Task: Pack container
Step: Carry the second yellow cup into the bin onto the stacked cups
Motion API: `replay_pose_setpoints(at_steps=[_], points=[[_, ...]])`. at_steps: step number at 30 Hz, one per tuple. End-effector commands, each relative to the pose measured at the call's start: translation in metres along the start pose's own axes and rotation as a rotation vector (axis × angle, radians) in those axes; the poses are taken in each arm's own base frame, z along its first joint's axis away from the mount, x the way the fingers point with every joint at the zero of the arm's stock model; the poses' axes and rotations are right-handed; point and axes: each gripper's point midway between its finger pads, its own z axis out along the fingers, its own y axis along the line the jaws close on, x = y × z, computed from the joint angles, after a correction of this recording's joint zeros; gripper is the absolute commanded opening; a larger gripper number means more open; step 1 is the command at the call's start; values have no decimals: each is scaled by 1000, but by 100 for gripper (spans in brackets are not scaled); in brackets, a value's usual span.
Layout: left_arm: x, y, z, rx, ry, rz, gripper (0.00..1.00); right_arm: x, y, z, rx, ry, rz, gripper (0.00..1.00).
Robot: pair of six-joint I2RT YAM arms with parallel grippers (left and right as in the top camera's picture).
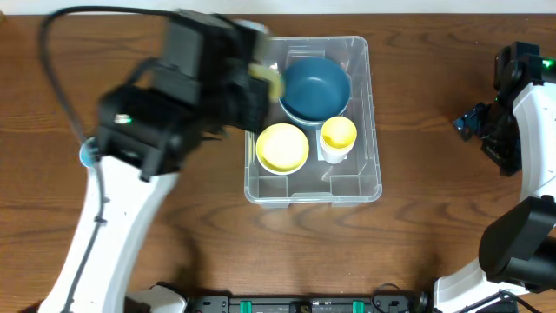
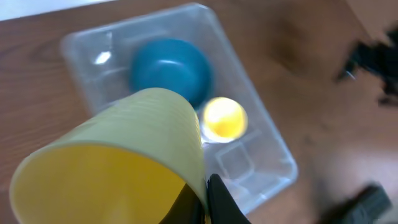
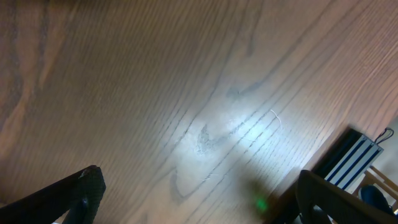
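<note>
Next, I let go of the pale yellow cup with my left gripper inside the small yellow cup [image 1: 339,132] [image 2: 224,119] next to the yellow bowl.
The clear plastic container [image 1: 354,178] stands at the table's middle and holds a blue bowl [image 1: 314,87], a yellow bowl [image 1: 282,146] and a small yellow cup [image 1: 338,135]. It also shows in the left wrist view [image 2: 261,146], with the blue bowl [image 2: 169,70] and small cup [image 2: 222,118]. My left gripper [image 2: 205,202] is shut on the rim of a pale yellow cup [image 2: 118,155], held above the container's left side; the cup shows overhead [image 1: 271,80]. My right gripper [image 3: 196,199] is open and empty over bare table at the far right [image 1: 473,122].
The wooden table [image 1: 426,226] surrounds the container. The left arm [image 1: 165,96] hangs over the table left of the container. A striped dark object [image 3: 348,155] lies at the table edge in the right wrist view.
</note>
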Motion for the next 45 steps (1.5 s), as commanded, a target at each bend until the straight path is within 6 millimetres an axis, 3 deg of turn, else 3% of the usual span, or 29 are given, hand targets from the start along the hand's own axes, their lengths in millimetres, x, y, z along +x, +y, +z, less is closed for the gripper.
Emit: replay_pose_setpoints(at_steps=[1, 6, 10, 15, 22, 23, 26, 30, 33, 36, 38, 41, 45], points=[[15, -28, 42, 43, 93, 79, 6, -2, -2, 2, 12, -3, 15, 99], [27, -64, 89, 98, 163, 150, 6, -2, -2, 2, 11, -4, 15, 99], [45, -80, 127, 113, 239, 182, 6, -2, -2, 2, 11, -4, 15, 99], [68, -82, 165, 102, 335, 190, 6, -2, -2, 2, 11, -4, 15, 99], [80, -74, 191, 70, 389, 185, 10, -2, -2, 2, 11, -4, 15, 99], [80, -72, 192, 60, 388, 187, 15, -2, -2, 2, 11, -4, 15, 99], [78, -67, 194, 31, 377, 193, 57, -2, -2, 2, 11, -4, 15, 99], [72, -60, 195, -11, 353, 202, 81, -2, -2, 2, 11, -4, 15, 99], [65, -52, 191, -55, 326, 206, 96, -2, -2, 2, 11, -4, 14, 99], [50, -28, 172, -164, 274, 139, 98, -2, -2, 2, 12, -3, 15, 99], [39, 4, 150, -301, 228, 50, 98, -2, -2, 2, 12, -3, 15, 99], [28, 66, 99, -539, 152, -127, 98, -2, -2, 2, 11, -4, 15, 99], [35, 143, 24, -726, 102, -397, 98, -2, -2, 2, 11, -4, 15, 99]])
